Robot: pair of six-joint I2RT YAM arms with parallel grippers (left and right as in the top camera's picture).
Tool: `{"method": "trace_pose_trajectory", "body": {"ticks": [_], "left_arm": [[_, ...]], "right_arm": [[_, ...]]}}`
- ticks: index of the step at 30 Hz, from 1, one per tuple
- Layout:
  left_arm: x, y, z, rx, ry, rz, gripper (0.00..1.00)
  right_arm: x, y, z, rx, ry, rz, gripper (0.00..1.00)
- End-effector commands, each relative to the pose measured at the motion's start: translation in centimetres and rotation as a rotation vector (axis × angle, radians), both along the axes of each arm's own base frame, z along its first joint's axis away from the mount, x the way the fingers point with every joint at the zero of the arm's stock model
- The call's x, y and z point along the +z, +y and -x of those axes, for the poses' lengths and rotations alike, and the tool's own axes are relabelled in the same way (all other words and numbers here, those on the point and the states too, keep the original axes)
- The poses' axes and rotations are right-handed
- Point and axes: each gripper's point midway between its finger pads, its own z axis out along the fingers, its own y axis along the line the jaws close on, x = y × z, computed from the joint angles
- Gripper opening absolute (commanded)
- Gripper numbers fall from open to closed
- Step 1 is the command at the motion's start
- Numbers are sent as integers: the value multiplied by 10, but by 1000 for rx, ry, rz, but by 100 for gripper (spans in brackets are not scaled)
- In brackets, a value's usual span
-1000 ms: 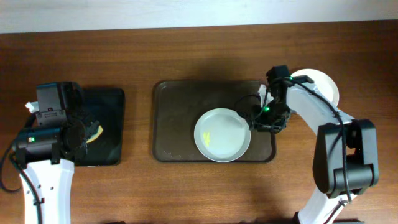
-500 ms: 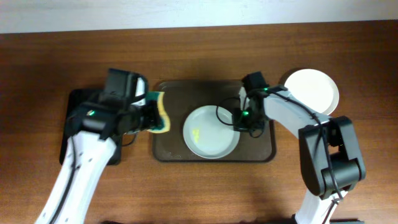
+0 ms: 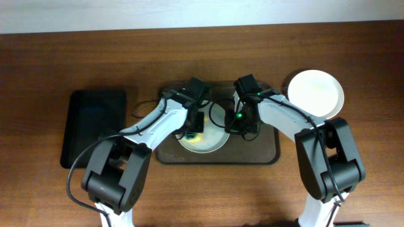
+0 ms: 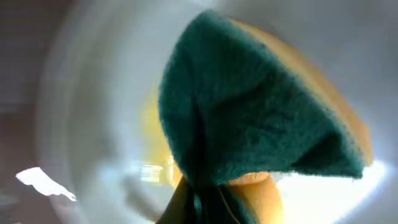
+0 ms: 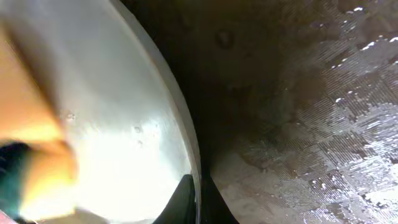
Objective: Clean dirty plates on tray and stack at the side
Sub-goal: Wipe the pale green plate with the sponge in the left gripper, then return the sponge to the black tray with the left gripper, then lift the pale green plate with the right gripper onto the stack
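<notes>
My left gripper is to put the sponge down inside the black tray, closer to its edge [image 3: 108,126] that faces the brown tray.
A white plate [image 3: 211,140] lies on the brown tray [image 3: 265,151], partly hidden by both arms. My left gripper [image 3: 192,129] is shut on a yellow and green sponge [image 4: 261,118] and presses it onto the plate's inside [image 4: 93,124], where a yellow smear shows. My right gripper [image 3: 235,123] is shut on the plate's right rim [image 5: 186,143], one finger on each side of the rim, over the tray [image 5: 298,112]. The sponge also shows at the left of the right wrist view [image 5: 31,168]. A clean white plate [image 3: 315,93] lies on the table to the right of the tray.
A smaller black tray [image 3: 93,126] lies on the wooden table at the left, with nothing on it. The brown tray's surface looks wet in the right wrist view.
My left arm carried the sponge from the black tray to the right, onto the plate. My right gripper slid the plate leftward on the brown tray.
</notes>
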Motion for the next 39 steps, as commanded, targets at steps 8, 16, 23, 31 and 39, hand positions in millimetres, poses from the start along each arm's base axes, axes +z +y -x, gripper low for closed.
{"method": "trace_pose_trajectory", "body": {"ticks": [8,16,23,31,39], "left_arm": [[80,21,-43,101,-132,-61,0],[1,-9,-4,35,139,74,0],[57,134,-24,460,-101,-558,0],[87,204,-38,604,-20,-116,0],[36,264,-24,780,-5,-83,17]], "right_arm": [[-28,-24,18,19,64,140,4],[-28,-24,16,19,57,138,4],[11,-50,4,14,79,324,4],[70,-46,-16,61,40,334,4],[186,-43,-32,158,-236,677,4]]}}
